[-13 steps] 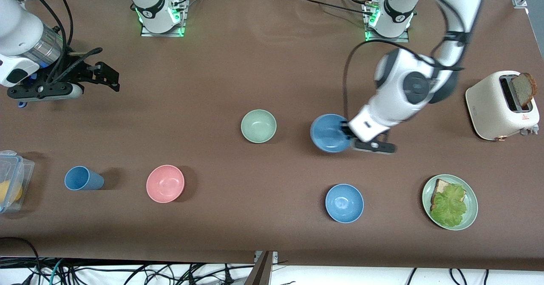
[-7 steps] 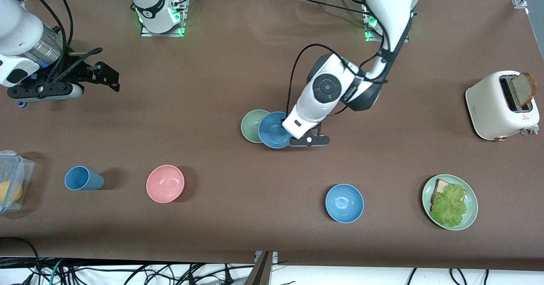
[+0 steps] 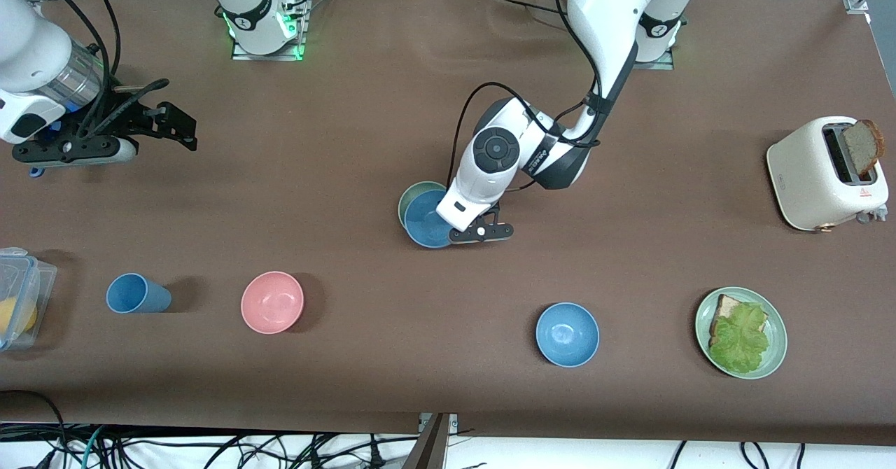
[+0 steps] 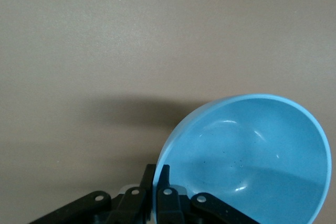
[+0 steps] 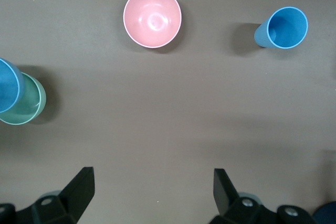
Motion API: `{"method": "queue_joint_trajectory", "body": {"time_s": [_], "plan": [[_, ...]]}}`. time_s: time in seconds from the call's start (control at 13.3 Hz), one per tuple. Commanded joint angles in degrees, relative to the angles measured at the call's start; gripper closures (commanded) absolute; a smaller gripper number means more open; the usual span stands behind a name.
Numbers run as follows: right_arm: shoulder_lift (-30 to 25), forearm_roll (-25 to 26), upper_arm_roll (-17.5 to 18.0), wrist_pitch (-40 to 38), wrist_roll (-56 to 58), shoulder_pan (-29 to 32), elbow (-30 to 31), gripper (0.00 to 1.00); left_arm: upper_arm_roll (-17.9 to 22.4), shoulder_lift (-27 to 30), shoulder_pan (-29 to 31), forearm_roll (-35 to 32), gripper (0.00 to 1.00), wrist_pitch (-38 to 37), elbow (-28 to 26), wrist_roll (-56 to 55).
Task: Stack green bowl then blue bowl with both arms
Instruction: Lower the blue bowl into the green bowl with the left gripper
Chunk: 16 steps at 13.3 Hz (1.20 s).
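Note:
The robot's left gripper should first lower the blue bowl into the green bowl [image 3: 425, 206] that peeks out beneath it; it's too early to release the blue bowl.
My left gripper [image 3: 453, 227] is shut on the rim of a blue bowl [image 3: 425, 222] and holds it tilted over the green bowl [image 3: 409, 197], which shows only as a crescent beneath. In the left wrist view the fingertips [image 4: 164, 174] pinch the blue bowl's [image 4: 252, 156] rim. My right gripper [image 3: 178, 129] waits open and empty at the right arm's end of the table. The right wrist view shows its open jaws [image 5: 152, 182], the green bowl [image 5: 29, 106] and the blue bowl [image 5: 6, 92] overlapping it.
A second blue bowl [image 3: 567, 334] sits nearer the front camera. A pink bowl [image 3: 272, 302], a blue cup [image 3: 136, 293] and a clear container [image 3: 17, 297] stand toward the right arm's end. A green plate [image 3: 775, 346] with bread and a toaster [image 3: 819, 175] stand toward the left arm's end.
My left gripper carried the blue bowl toward the right arm's end, from beside the green bowl to over it. The right arm has not moved.

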<state>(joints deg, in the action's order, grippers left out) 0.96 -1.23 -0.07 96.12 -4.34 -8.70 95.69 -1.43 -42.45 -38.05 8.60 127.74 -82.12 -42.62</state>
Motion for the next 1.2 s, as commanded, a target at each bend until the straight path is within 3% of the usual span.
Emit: {"method": "queue_joint_trajectory", "body": {"time_s": [0.0, 1.13], "plan": [[0.4, 0.7, 0.6, -1.0, 0.6, 0.6, -1.2, 0.00, 1.0, 0.1, -0.8, 1.2, 1.00, -1.1, 2.8, -1.1], [0.4, 0.7, 0.6, -1.0, 0.6, 0.6, -1.1, 0.00, 0.3, 1.3, -4.0, 1.2, 1.00, -1.7, -0.9, -1.4]]}}
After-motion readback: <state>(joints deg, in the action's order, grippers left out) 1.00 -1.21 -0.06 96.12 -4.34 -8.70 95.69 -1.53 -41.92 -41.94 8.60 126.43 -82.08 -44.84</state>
